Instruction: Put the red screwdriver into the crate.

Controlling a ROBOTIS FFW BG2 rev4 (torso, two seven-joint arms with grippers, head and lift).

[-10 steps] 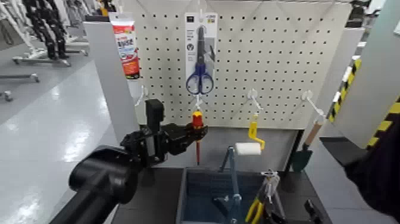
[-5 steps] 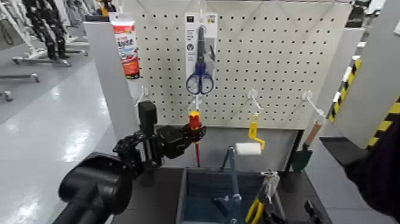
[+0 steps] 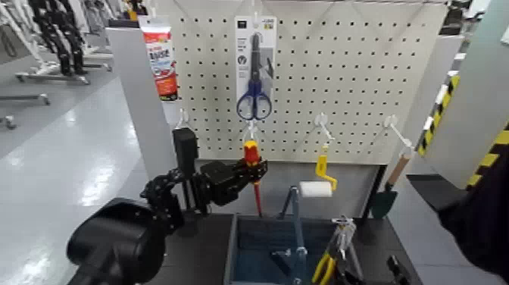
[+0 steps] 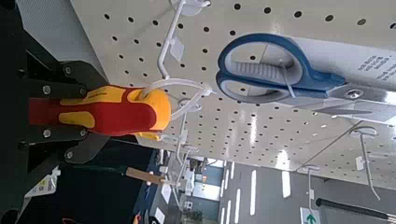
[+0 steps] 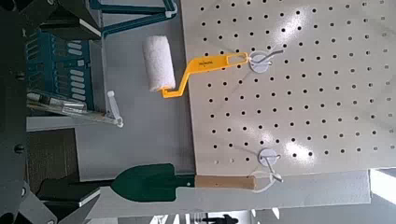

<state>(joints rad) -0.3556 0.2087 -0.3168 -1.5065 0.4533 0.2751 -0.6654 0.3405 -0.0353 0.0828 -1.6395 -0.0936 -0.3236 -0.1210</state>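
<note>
Next, my left gripper releases the red screwdriver in the crate, across its handle from the yellow pliers (image 3: 263,255).
The red screwdriver (image 3: 251,155) hangs upright at the pegboard, its thin shaft (image 3: 256,198) pointing down and leaning slightly right. My left gripper (image 3: 252,170) is shut on its red handle (image 4: 98,110), with a dark finger on each side. A white tie (image 4: 177,89) loops through the handle's yellow end. The crate (image 3: 233,244), a dark grey-blue bin, sits below and just right of the shaft's tip, near the front edge. My right arm (image 3: 479,218) is parked at the far right. Only dark parts of its gripper (image 5: 13,112) show at the edge of the right wrist view.
Blue-handled scissors (image 3: 254,76) hang in their pack above the screwdriver. A yellow-handled paint roller (image 3: 316,186) and a green trowel (image 3: 385,198) hang further right. A glue tube (image 3: 160,57) hangs at the pegboard's left edge. Several tools lie in the crate (image 5: 56,61).
The left arm has drawn back to the left and down. The screwdriver stays in its grip, and the shaft tip has swung a little right, toward the crate.
</note>
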